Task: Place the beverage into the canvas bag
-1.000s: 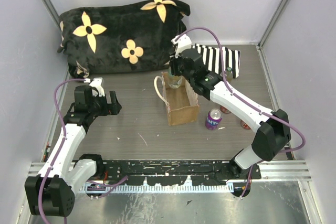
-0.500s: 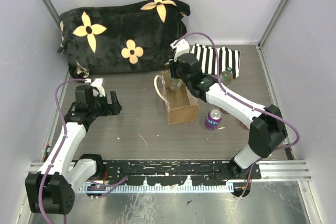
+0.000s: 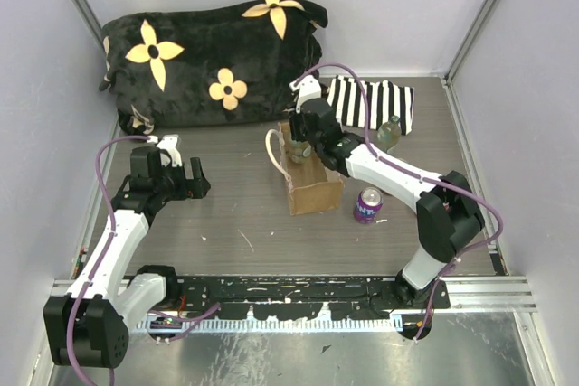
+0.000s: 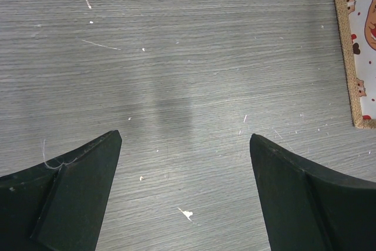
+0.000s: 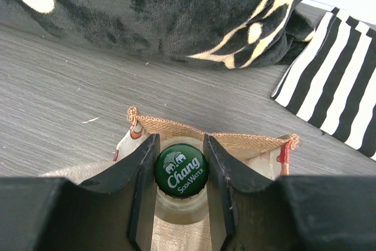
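Note:
My right gripper has the glass soda water bottle to place. It will set it down in the canvas bag's far end (image 3: 298,163) (image 5: 181,207), near the cream handle.
The tan burlap canvas bag (image 3: 312,189) stands open at the table's middle, cream handle (image 3: 274,155) on its left. My right gripper (image 3: 299,144) is shut on a glass soda water bottle (image 5: 180,170) with a green Chang cap, held upright inside the bag's far end; the bag's burlap rim (image 5: 235,140) shows just beyond the fingers (image 5: 143,174). The bottle's body shows below the cap. My left gripper (image 3: 181,178) is open and empty over bare table left of the bag; in its wrist view the bag's printed side (image 4: 358,45) shows at the right edge.
A purple can (image 3: 366,205) stands right of the bag. Another bottle (image 3: 390,132) stands by the black-and-white striped fabric (image 3: 375,101) at the back right. A black cushion with yellow flowers (image 3: 208,56) fills the back left. Walls close in on both sides.
My right gripper has moved down over the bag's far end, carrying the bottle with it. The left arm has barely moved.

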`<state>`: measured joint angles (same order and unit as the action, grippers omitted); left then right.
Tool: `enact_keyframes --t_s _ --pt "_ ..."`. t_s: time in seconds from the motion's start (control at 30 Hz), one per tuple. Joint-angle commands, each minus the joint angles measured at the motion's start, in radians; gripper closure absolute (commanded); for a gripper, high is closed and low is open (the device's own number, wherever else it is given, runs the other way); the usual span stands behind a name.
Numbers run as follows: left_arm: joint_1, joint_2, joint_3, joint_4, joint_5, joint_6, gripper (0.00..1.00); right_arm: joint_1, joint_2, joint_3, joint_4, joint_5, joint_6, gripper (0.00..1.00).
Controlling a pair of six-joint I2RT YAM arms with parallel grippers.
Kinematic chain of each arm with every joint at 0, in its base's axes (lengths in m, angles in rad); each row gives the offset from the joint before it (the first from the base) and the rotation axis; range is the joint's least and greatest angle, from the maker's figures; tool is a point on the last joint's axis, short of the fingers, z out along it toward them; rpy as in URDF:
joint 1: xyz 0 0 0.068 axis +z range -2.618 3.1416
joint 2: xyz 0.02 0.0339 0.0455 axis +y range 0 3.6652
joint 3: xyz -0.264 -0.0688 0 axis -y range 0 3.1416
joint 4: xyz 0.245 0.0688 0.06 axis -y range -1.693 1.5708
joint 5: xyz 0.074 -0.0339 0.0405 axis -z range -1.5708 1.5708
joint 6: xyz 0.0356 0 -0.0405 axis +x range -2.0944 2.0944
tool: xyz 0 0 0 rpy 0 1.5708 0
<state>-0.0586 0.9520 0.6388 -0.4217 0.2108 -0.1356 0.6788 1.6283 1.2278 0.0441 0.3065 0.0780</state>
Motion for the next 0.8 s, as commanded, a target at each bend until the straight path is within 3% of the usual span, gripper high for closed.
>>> enact_keyframes --t_s 0.0,0.77 --pt "0.005 -0.001 -0.004 0.012 0.012 -0.001 0.02 0.005 -0.011 0.040 0.201 0.030 0.024 0.99" --pt "0.005 -0.002 -0.004 0.015 0.013 0.001 0.02 0.006 0.058 -0.011 0.240 0.021 0.060 0.99"
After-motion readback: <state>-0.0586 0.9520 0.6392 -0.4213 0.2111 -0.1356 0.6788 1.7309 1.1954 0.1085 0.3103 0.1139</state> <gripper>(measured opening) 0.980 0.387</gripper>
